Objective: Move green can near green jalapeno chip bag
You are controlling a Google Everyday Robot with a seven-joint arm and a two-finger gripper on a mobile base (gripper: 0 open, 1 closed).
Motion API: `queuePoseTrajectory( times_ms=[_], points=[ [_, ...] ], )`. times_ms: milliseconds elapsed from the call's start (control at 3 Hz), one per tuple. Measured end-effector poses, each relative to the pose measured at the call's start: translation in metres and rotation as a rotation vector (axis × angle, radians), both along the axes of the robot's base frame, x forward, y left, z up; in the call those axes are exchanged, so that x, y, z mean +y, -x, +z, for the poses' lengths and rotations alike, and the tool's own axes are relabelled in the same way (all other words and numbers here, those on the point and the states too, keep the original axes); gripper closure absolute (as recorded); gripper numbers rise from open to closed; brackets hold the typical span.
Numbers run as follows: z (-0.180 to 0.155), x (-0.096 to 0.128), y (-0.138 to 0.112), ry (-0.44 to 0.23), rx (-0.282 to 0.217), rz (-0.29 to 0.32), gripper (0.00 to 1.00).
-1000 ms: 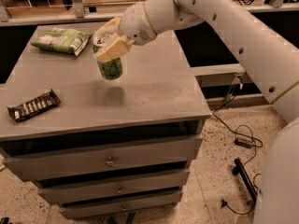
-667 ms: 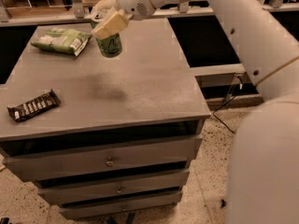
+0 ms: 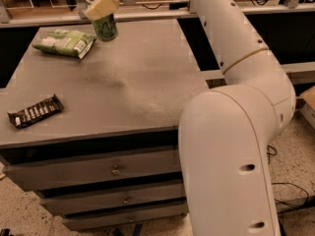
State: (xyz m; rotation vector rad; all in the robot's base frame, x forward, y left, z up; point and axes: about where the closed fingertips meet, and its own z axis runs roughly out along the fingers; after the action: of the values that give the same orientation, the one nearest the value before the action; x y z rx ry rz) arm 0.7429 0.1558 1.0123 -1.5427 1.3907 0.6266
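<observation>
The robot's gripper will put the green can down on the cabinet top (image 3: 101,56), close beside the white label end of the green jalapeno chip bag.
The green can (image 3: 106,28) is upright at the far side of the grey cabinet top (image 3: 138,82), just right of the green jalapeno chip bag (image 3: 65,42). My gripper (image 3: 102,6) is shut on the can's upper part, its cream-coloured fingers (image 3: 101,5) covering the top. The can's base is lifted off the surface. The bag lies flat near the far left corner, its white label end pointing toward the can.
A dark ribbed chocolate-bar wrapper (image 3: 35,111) lies at the front left of the cabinet top. My large white arm (image 3: 236,132) rises at the right and front. Drawers (image 3: 115,170) are below. Cables (image 3: 290,191) lie on the floor at right.
My gripper has carried the green can away from the middle of the top toward the far left, ending close beside the chip bag. The arm has swung closer to the camera.
</observation>
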Motion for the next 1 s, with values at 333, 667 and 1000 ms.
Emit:
queuePoseTrajectory(
  times_ms=[333,667,1000],
  points=[
    [0.008,0.003,-0.010,-0.035,-0.015,-0.030,1.00],
    [0.004,0.007,-0.011,-0.039,0.002,-0.030,1.00],
    [-0.026,0.028,-0.021,-0.061,0.104,-0.042,1.00]
  ],
)
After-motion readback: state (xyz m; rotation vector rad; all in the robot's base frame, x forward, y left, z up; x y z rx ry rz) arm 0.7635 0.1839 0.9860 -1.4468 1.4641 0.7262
